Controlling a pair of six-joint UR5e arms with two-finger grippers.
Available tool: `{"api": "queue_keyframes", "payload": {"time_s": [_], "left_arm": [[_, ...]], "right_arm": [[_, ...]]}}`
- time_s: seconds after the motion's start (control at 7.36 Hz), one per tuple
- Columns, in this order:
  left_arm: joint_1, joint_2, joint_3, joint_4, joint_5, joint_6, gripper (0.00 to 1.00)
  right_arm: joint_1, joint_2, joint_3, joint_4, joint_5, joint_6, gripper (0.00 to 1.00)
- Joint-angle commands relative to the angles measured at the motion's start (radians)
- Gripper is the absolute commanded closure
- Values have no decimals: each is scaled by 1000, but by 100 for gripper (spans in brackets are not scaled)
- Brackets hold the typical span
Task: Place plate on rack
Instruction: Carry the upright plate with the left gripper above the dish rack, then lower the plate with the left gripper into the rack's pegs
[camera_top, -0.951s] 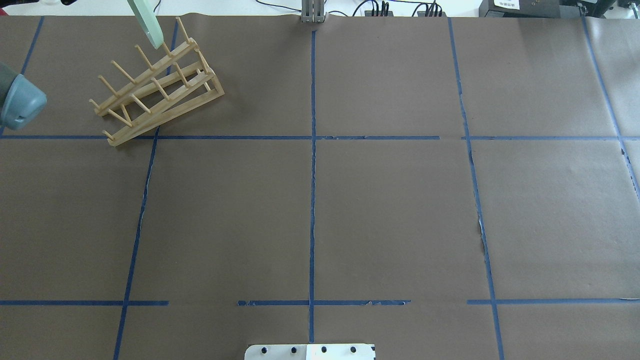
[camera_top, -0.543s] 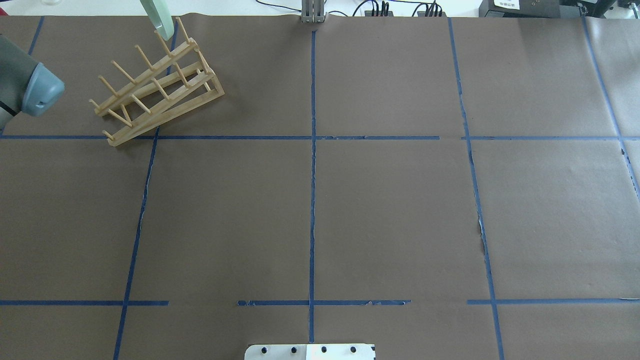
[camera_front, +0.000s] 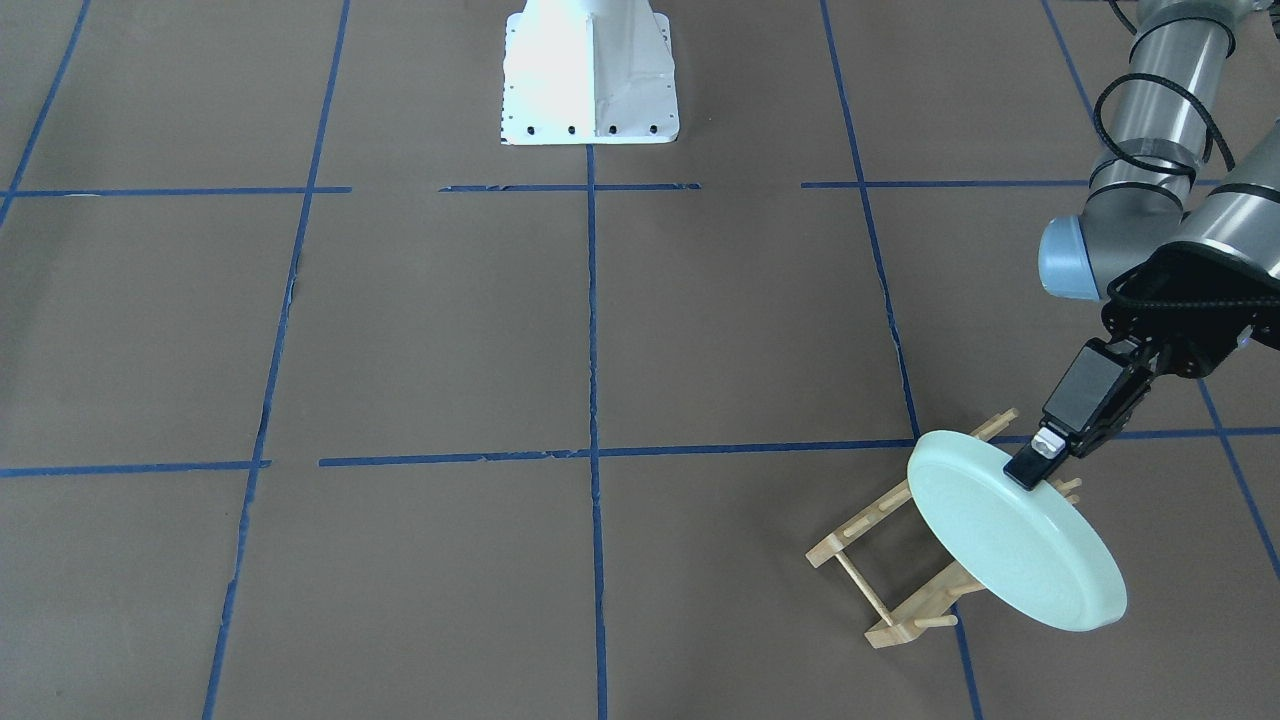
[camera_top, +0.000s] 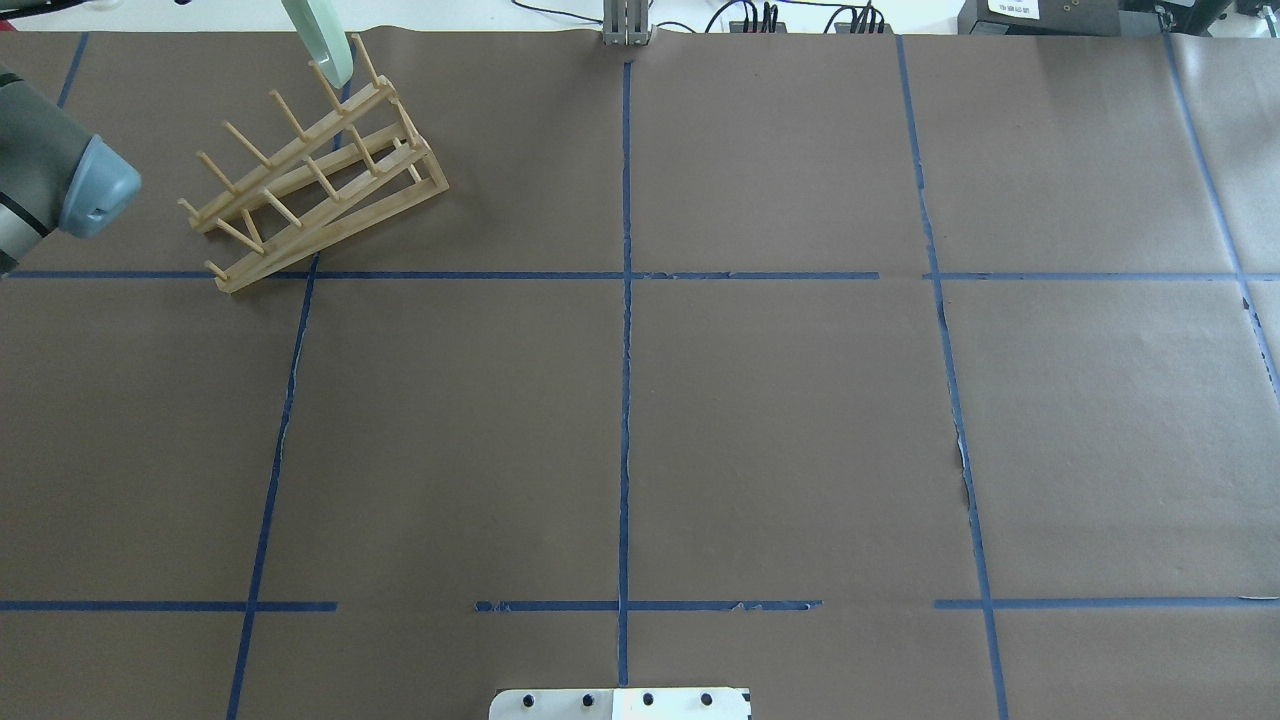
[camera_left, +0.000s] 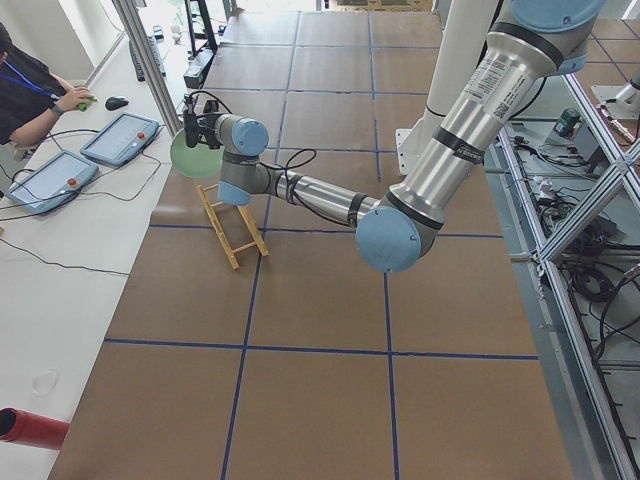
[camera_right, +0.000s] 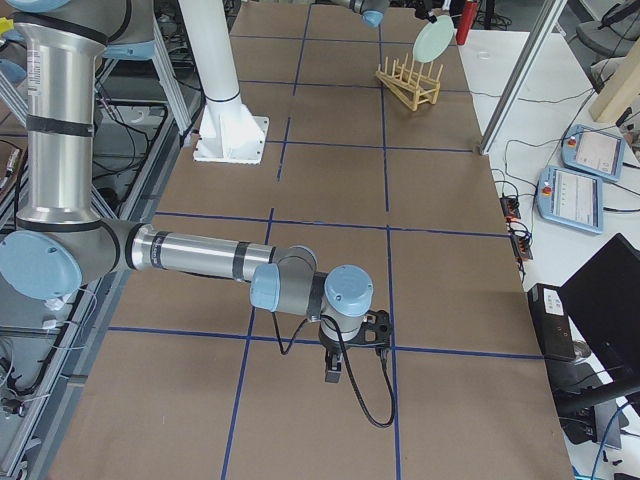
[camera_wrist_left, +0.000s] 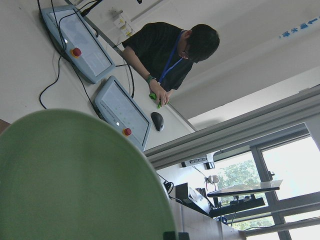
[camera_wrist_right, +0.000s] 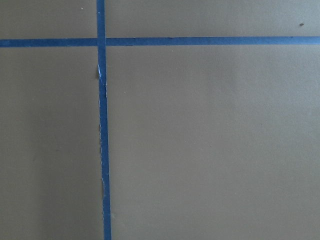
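Observation:
My left gripper has the plate. Next, I let go of it on edge in the slot (camera_front: 945, 551) that is beside the far pegs of the light-wood rack. The plate is tilted over the rack's far end.
The pale mint-green plate (camera_front: 1015, 550) is held on edge and tilted over the far end of the light-wood rack (camera_front: 880, 512). My left gripper (camera_front: 1030, 468) is shut on the plate's upper rim. In the overhead view only the plate's lower edge (camera_top: 322, 42) shows, by the far pegs of the rack (camera_top: 320, 185). I cannot tell whether plate and rack touch. The plate fills the lower left of the left wrist view (camera_wrist_left: 75, 180). My right gripper (camera_right: 335, 372) hangs well above the table. I cannot tell whether it is open or shut.
The left arm's elbow (camera_top: 70, 185) reaches in at the left edge. The robot's white base (camera_front: 590, 75) stands mid-table. An operator (camera_wrist_left: 170, 55) sits beyond the table's far edge with control tablets (camera_left: 120, 138). Brown paper with blue tape lines covers the table.
The plate has shifted a little to the right toward the rack's far pegs. The left arm's elbow has come further into view. The rack has not moved.

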Motion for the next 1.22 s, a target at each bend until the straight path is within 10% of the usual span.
{"api": "queue_keyframes", "payload": {"time_s": [0.0, 1.09], "left_arm": [[14, -7, 16, -5, 19, 0, 100], [72, -9, 106, -62, 63, 3, 100]], "right_arm": [[0, 0, 1, 0, 0, 0, 0], [0, 0, 0, 0, 0, 0, 0]]}}
